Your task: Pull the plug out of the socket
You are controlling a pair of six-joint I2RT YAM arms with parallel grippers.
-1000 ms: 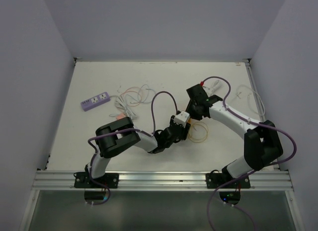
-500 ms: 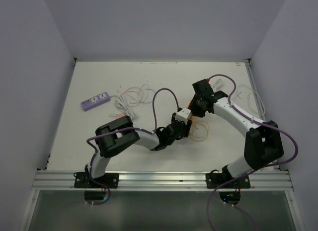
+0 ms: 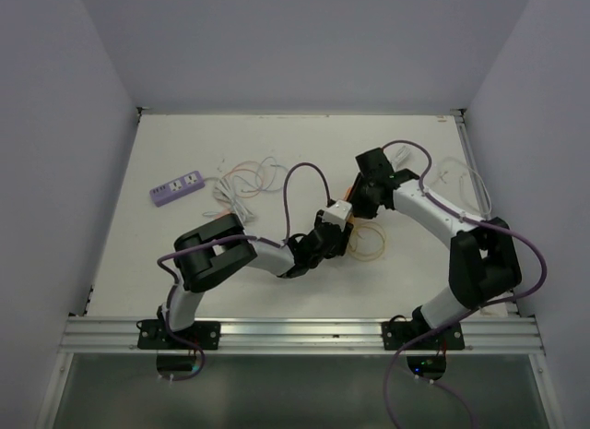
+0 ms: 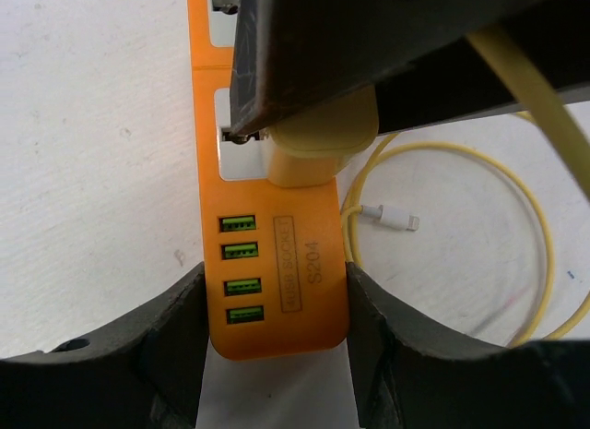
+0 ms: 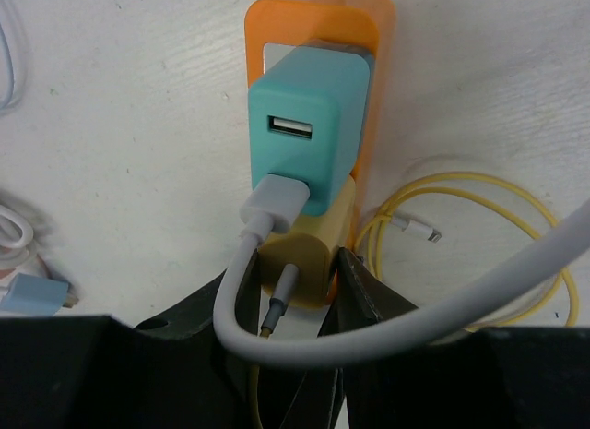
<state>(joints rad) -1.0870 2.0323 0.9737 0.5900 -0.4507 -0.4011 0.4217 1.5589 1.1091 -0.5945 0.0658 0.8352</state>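
The white cable loops over my right gripper before the yellow plug, so I should open, back clear of it, then grip the plug's sides (image 5: 337,228).
An orange socket strip (image 4: 277,281) with green USB ports lies on the white table. My left gripper (image 4: 275,341) is shut on its near end, one finger on each long side. A yellow plug (image 5: 309,254) sits in the strip, and my right gripper (image 5: 293,281) is shut on it, fingers pressed on both of its sides. Just beyond it a teal USB charger (image 5: 309,125) is plugged into the same strip, with a white cable (image 5: 277,203) running from it. In the top view the two grippers meet at mid-table, left gripper (image 3: 332,228) and right gripper (image 3: 361,200).
A coiled yellow cable (image 5: 489,194) with a white connector (image 4: 392,217) lies right beside the strip. A purple power strip (image 3: 177,186) and a tangle of thin cables (image 3: 244,182) lie at the far left. More white cable (image 3: 461,175) lies at the far right.
Both grippers and the strip have shifted slightly towards the far side of the table. The right wrist has turned a little. Both grips look unchanged.
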